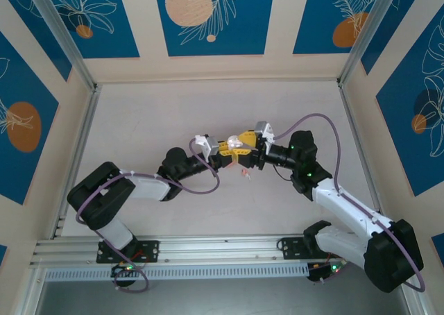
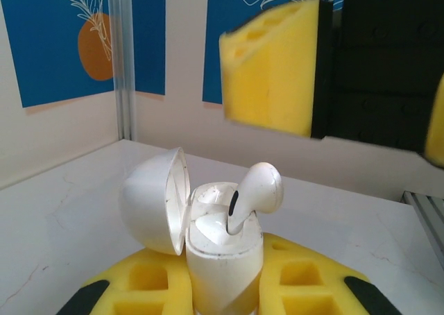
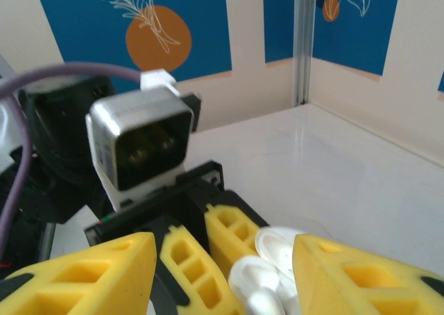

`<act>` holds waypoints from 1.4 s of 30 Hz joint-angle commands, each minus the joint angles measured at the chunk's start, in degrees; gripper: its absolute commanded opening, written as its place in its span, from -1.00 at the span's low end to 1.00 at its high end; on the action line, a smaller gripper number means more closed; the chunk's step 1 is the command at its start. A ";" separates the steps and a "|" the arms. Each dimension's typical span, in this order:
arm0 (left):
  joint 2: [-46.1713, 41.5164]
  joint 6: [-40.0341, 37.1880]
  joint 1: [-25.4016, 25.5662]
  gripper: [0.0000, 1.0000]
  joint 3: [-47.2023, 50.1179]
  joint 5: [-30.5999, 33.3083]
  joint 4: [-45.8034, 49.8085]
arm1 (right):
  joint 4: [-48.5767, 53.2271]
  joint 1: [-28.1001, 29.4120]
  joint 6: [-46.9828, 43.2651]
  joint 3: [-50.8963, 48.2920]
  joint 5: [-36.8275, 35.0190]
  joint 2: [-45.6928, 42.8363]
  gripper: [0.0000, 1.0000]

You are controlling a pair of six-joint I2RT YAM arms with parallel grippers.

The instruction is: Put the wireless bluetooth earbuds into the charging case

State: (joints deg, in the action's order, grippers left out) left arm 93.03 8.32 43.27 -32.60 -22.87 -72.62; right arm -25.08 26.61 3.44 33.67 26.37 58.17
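The earbud sits crooked in the case's hollow, so the robot's right gripper will back away, turn and close on the earbud's head (image 2: pixel 266 187) to seat it.
My left gripper (image 2: pixel 223 291) is shut on the charging case (image 2: pixel 222 259), a pale rounded case held upright between the yellow fingers (image 2: pixel 305 280). Its lid (image 2: pixel 152 197) hangs open to the left. One earbud (image 2: pixel 258 189) stands in the case's right well, stem down, head sticking out and tilted right. My right gripper (image 3: pixel 222 259) is open, with its yellow fingers (image 3: pixel 361 280) on either side of the case (image 3: pixel 253 280) and touching nothing. From the left wrist, one right finger (image 2: pixel 274 72) hangs just above the earbud. Both grippers, left (image 1: pixel 232 150) and right (image 1: pixel 245 141), meet at mid-table.
The left wrist camera housing (image 3: pixel 142 145) sits close in front of my right gripper. The white tabletop (image 1: pixel 173 114) stretches out around the arms. Blue-patterned walls and aluminium corner posts (image 2: pixel 123 58) bound it.
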 commanded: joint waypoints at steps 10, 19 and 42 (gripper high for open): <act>-1.99 -5.14 0.00 -0.76 0.44 -0.01 2.70 | 23.92 -3.65 15.10 13.51 1.97 -0.45 0.18; -2.64 -6.12 0.05 -0.76 0.71 -0.48 4.15 | 40.56 -5.80 19.68 19.32 7.01 0.05 -0.02; -2.33 -3.95 0.03 -0.77 0.74 -1.79 1.94 | 36.27 -11.80 34.15 18.36 17.20 10.32 -0.29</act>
State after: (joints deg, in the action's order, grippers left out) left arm 91.85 4.10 43.27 -31.92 -22.92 -68.10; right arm 11.16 14.26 36.51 51.64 41.80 67.55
